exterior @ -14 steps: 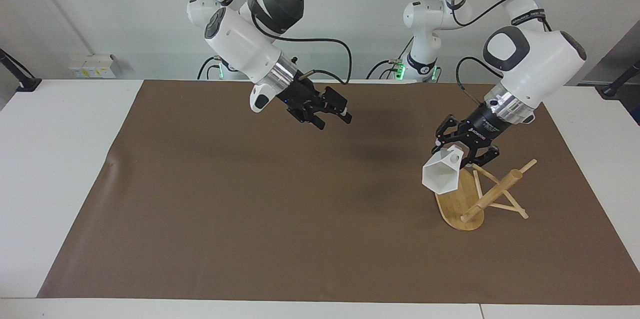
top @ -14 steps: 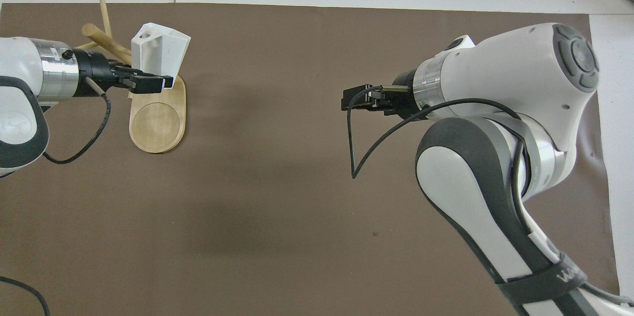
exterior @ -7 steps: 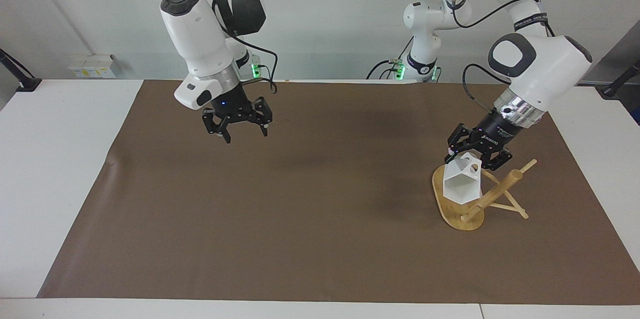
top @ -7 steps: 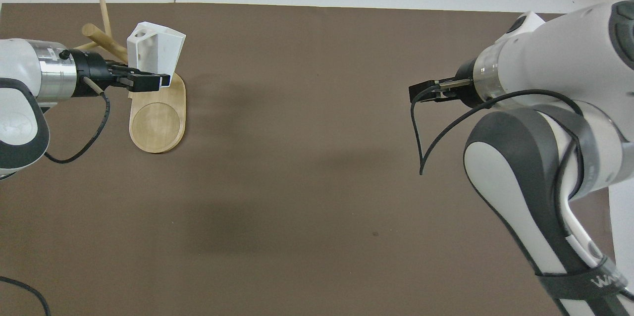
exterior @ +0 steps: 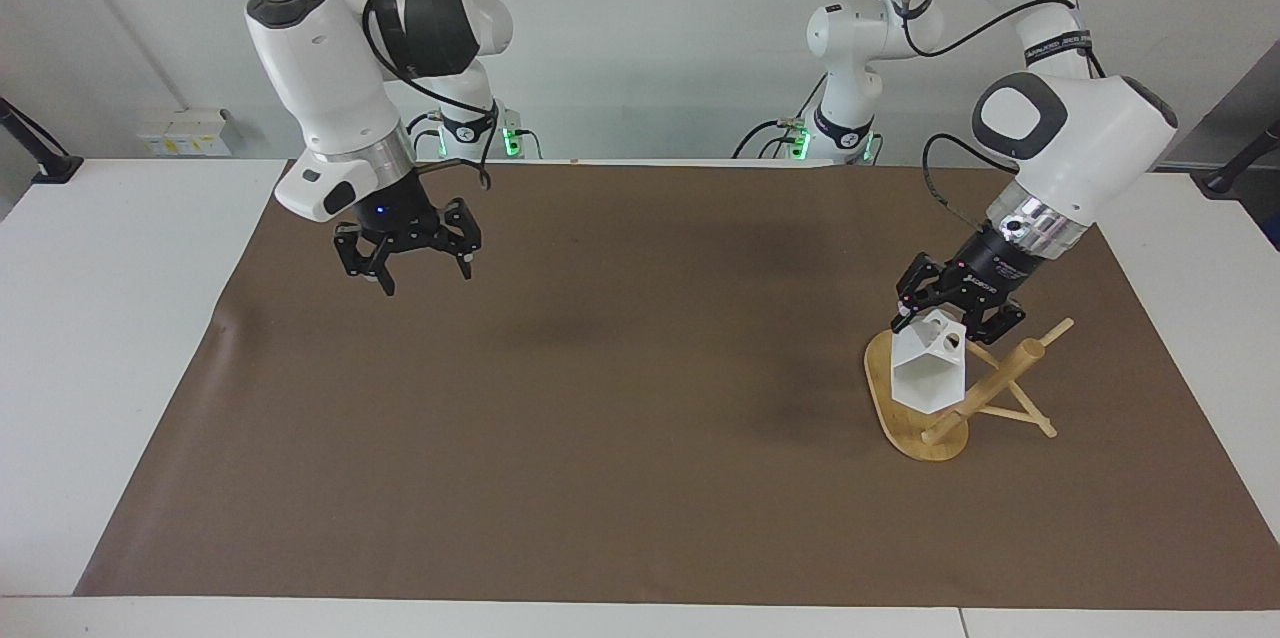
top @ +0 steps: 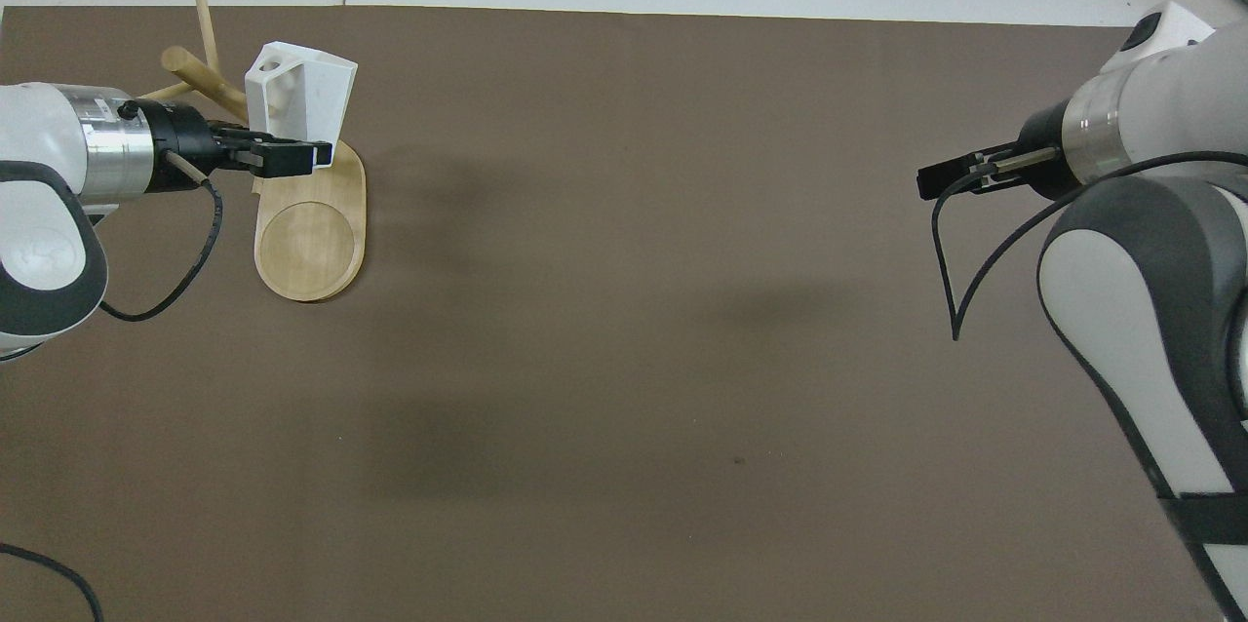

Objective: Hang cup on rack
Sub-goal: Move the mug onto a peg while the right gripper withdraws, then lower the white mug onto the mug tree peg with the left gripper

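Note:
Next, I let go of the white cup with my left gripper on the peg (top: 277,120) between the top of the rack's post and the rack's oval base.
The white faceted cup (exterior: 928,376) (top: 297,96) hangs in my left gripper (exterior: 948,320) (top: 292,154), which is shut on its handle end. It is over the bamboo rack (exterior: 915,418) (top: 312,232). The rack stands upright: its oval base lies flat on the mat, and the post (exterior: 1010,368) (top: 200,71) rises straight up, with thin pegs crossing it. The cup's body sits against the base and post; I cannot tell whether they touch. My right gripper (exterior: 425,276) (top: 926,183) hangs open and empty over the brown mat, toward the right arm's end.
A brown mat (exterior: 600,418) covers most of the white table (exterior: 100,318). Small white boxes (exterior: 185,133) sit by the wall at the right arm's end. A crease (exterior: 225,323) lifts the mat's edge there.
The right arm swung away from the middle toward its own end, and its gripper turned to point down. The left gripper tipped the cup and brought it closer to the rack's post.

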